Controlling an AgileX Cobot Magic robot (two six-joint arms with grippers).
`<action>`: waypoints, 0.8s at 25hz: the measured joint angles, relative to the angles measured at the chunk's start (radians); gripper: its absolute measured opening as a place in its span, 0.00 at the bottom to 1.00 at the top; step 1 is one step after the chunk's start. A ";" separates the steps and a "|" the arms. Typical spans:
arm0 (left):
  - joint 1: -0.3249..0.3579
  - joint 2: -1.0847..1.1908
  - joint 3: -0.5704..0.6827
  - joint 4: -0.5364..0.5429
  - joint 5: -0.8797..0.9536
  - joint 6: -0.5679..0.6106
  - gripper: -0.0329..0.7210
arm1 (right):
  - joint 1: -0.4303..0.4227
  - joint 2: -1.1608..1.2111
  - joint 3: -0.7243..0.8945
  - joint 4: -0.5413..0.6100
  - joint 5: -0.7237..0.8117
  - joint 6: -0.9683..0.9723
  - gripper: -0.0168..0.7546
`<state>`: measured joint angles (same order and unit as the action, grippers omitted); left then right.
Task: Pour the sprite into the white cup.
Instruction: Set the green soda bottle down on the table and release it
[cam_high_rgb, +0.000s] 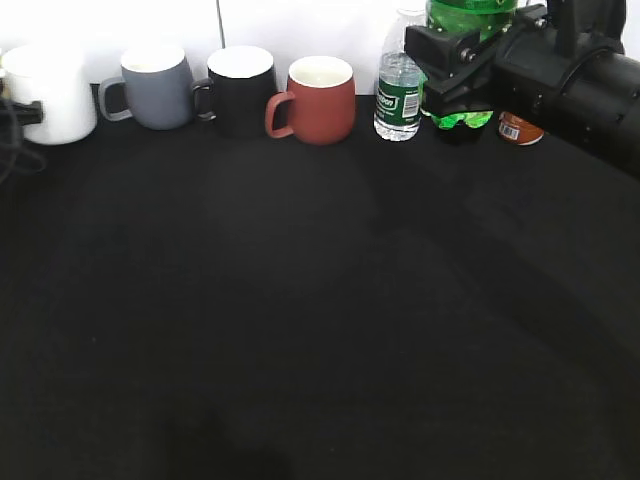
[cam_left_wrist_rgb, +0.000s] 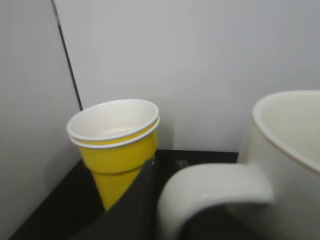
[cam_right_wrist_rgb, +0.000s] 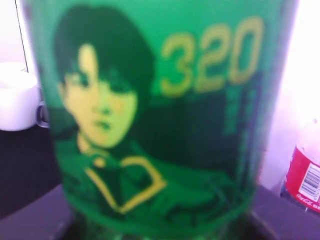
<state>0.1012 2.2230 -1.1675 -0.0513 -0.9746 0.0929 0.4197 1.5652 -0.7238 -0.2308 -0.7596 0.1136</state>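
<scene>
Next, my right gripper puts the sprite, now held up in the air, down beside the brown bottle (cam_high_rgb: 604, 147), on the brown bottle's side away from the water bottle.
The sprite (cam_high_rgb: 470, 15) is a green bottle at the back right, and its green-and-yellow label fills the right wrist view (cam_right_wrist_rgb: 150, 125). My right gripper (cam_high_rgb: 455, 70) is shut around its middle, and its bumpy base shows just below the jaws. The white cup (cam_high_rgb: 50, 95) stands at the far back left. In the left wrist view the white cup (cam_left_wrist_rgb: 290, 150) is very close, with its loop handle in front. My left gripper (cam_left_wrist_rgb: 170, 175) is at that handle, one dark finger against its left side, and appears shut on it. The other finger is hidden.
A grey mug (cam_high_rgb: 155, 88), a black mug (cam_high_rgb: 240, 90), a red mug (cam_high_rgb: 318, 100) and a clear water bottle (cam_high_rgb: 398, 95) line the back wall. A red-labelled cola bottle (cam_high_rgb: 520, 130) lies behind the sprite. Stacked yellow paper cups (cam_left_wrist_rgb: 115, 145) stand beside the white cup.
</scene>
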 joint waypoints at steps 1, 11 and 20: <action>0.000 0.034 -0.058 0.000 0.017 0.000 0.13 | 0.000 0.000 0.000 0.016 0.000 0.000 0.53; -0.007 0.158 -0.287 -0.008 0.136 -0.049 0.19 | 0.000 0.000 0.000 0.072 -0.002 0.000 0.53; -0.046 0.088 -0.126 -0.106 0.089 -0.046 0.40 | 0.000 0.000 0.000 0.072 -0.003 -0.001 0.53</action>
<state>0.0551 2.3114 -1.2931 -0.1577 -0.8852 0.0466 0.4197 1.5652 -0.7238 -0.1587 -0.7623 0.1124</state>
